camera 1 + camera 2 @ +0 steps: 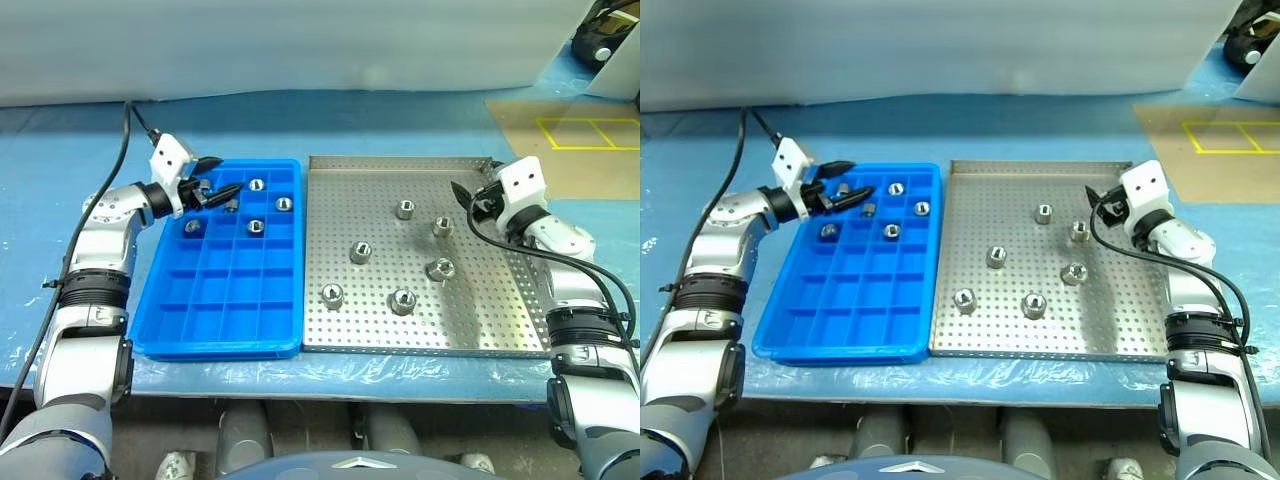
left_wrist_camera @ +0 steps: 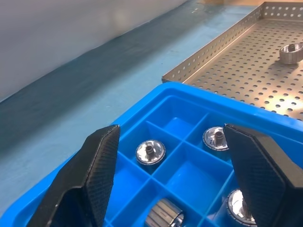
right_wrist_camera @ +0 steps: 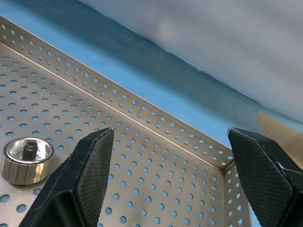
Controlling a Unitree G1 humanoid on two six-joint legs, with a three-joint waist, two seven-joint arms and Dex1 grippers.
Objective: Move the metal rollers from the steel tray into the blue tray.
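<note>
I should next close my left gripper around the sides of the metal roller (image 1: 332,296) closest to the blue tray, near the close corner of the steel tray.
Several metal rollers (image 1: 361,252) lie scattered on the perforated steel tray (image 1: 480,320). Several more rollers (image 1: 256,227) sit in far compartments of the blue tray (image 1: 215,350), which lies just left of the steel tray. My left gripper (image 1: 228,174) hovers open over the blue tray's far left corner, with nothing between its fingers; in its wrist view the rollers (image 2: 150,152) rest in the cells below. My right gripper (image 1: 462,195) is open and empty over the steel tray's far right corner, and one roller (image 3: 26,160) lies off to its side.
Both trays rest on a pale blue sheet (image 1: 60,160) covering the table. A white wall or cover (image 1: 300,50) runs along the far side. A brown board with yellow lines (image 1: 580,135) lies at the far right.
</note>
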